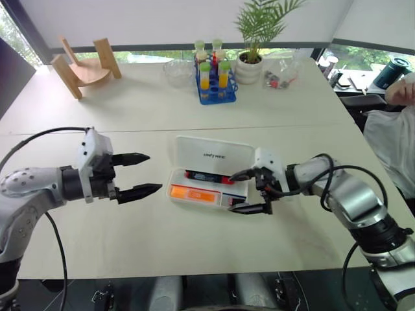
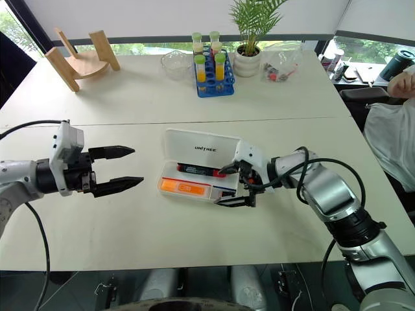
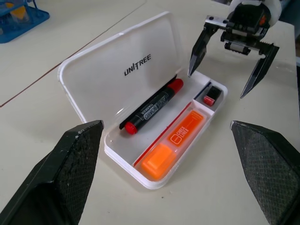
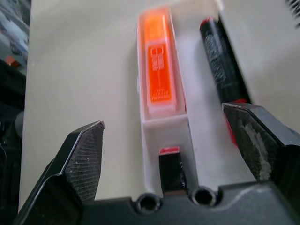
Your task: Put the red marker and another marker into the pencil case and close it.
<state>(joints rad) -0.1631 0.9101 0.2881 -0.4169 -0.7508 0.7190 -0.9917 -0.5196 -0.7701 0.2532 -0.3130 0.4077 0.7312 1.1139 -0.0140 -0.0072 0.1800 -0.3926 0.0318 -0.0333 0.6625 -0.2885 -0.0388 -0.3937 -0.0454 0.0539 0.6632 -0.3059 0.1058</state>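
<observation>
Next, my left gripper shuts empty next to the white lid's edge [image 1: 176, 148] [image 3: 72, 99], since its closed fingers should then push the pencil case shut.
The pencil case [image 1: 214, 154] lies open mid-table, its white lid tilted up at the back. Inside, the red marker [image 1: 206, 176] with black barrel and red cap lies along the rear compartment. Another marker, an orange highlighter [image 1: 192, 193], lies in the front compartment. My right gripper [image 1: 232, 192] is open at the case's right end, one finger to the rear and one to the front of it, holding nothing. My left gripper [image 1: 154, 172] hangs open to the left of the case, apart from it. The left wrist view shows both markers [image 3: 152, 105] [image 3: 176, 143] resting in the tray.
A short dark piece with a red tip [image 4: 169, 166] stands in the case's small end compartment. At the back of the table are a blue tube rack [image 1: 216, 78], a potted plant [image 1: 249, 61], a glass bowl [image 1: 177, 70] and a wooden stand [image 1: 84, 65]. A person [image 1: 395, 129] sits at the right.
</observation>
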